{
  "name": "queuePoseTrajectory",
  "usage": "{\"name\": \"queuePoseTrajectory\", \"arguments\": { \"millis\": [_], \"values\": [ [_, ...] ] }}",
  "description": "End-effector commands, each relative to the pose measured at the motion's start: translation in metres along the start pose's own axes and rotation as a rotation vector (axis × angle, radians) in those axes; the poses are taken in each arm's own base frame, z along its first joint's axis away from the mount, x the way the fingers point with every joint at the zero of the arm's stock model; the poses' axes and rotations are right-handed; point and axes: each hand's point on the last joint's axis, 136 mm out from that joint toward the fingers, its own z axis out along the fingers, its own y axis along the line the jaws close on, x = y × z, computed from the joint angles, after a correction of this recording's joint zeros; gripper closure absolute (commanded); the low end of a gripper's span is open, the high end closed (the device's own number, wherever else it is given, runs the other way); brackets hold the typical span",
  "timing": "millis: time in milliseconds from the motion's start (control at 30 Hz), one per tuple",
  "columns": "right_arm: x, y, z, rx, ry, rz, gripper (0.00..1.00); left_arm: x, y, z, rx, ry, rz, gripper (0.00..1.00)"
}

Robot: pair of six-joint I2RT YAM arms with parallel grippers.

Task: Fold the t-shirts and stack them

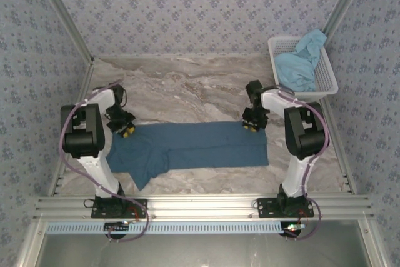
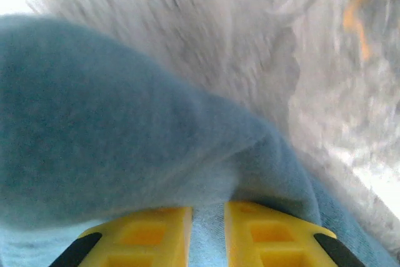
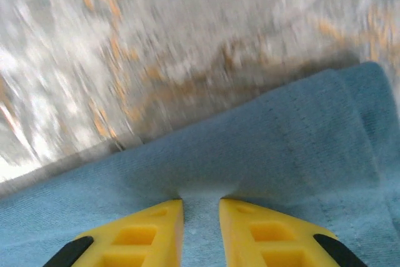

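The teal-blue t-shirt's flap runs at a slant past the band's near edge, so next my left gripper lets go of the t-shirt's far corner, pinches the flap's edge [image 1: 127,159] and pulls it straight.
The darker teal-blue t-shirt [image 1: 194,145] lies on the marble table as a long folded band across the near middle. My left gripper [image 1: 127,130] is at its far left corner, shut on a pinch of the cloth. In the left wrist view that t-shirt [image 2: 112,123] bulges up over the yellow fingers [image 2: 156,232], with the fingers of my left gripper [image 2: 208,229] slightly apart. My right gripper [image 1: 252,127] is at the far right corner, also shut on the cloth. The right wrist view has the t-shirt's edge [image 3: 281,148] lying smooth just beyond my right gripper's fingers [image 3: 200,229]. The lighter sky-blue t-shirt [image 1: 300,64] sits crumpled in the basket.
A white mesh basket [image 1: 330,79] stands at the back right corner of the table. Bare marble table [image 1: 187,85] stretches beyond the shirt. Metal frame rails run along both sides and the near edge.
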Motion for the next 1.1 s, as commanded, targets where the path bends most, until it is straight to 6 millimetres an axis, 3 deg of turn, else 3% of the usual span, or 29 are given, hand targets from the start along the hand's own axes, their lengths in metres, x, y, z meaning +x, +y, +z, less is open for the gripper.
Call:
{"name": "queuePoseTrajectory", "arguments": {
  "millis": [0, 200, 433, 600, 667, 733, 833, 933, 1067],
  "values": [
    [-0.005, -0.018, 0.01, 0.091, 0.049, 0.038, 0.74, -0.036, 0.008, 0.0, -0.001, -0.062, -0.018, 0.8],
    [-0.022, -0.013, 0.016, 0.098, 0.056, 0.041, 0.74, -0.062, 0.002, -0.001, 0.026, -0.063, -0.038, 0.82],
    [-0.064, 0.006, 0.017, 0.053, 0.004, 0.018, 0.73, -0.082, -0.051, -0.006, 0.202, -0.054, -0.029, 0.78],
    [-0.098, 0.022, 0.015, -0.011, -0.01, -0.049, 0.68, -0.104, -0.07, -0.029, 0.234, -0.113, -0.02, 0.65],
    [-0.113, 0.032, -0.002, -0.032, -0.071, -0.092, 0.61, -0.107, -0.074, -0.051, 0.252, -0.16, 0.007, 0.56],
    [-0.12, 0.04, -0.024, -0.055, -0.127, -0.115, 0.57, -0.101, -0.072, -0.073, 0.25, -0.205, 0.044, 0.49],
    [-0.121, 0.052, -0.06, -0.089, -0.227, -0.147, 0.51, -0.076, -0.06, -0.097, 0.258, -0.242, 0.089, 0.46],
    [-0.106, 0.068, -0.087, -0.164, -0.271, -0.188, 0.48, -0.038, -0.041, -0.093, 0.278, -0.2, 0.121, 0.5],
    [-0.062, 0.107, -0.098, -0.425, -0.22, -0.249, 0.47, 0.003, -0.024, -0.067, 0.315, -0.116, 0.164, 0.54]
  ]
}}
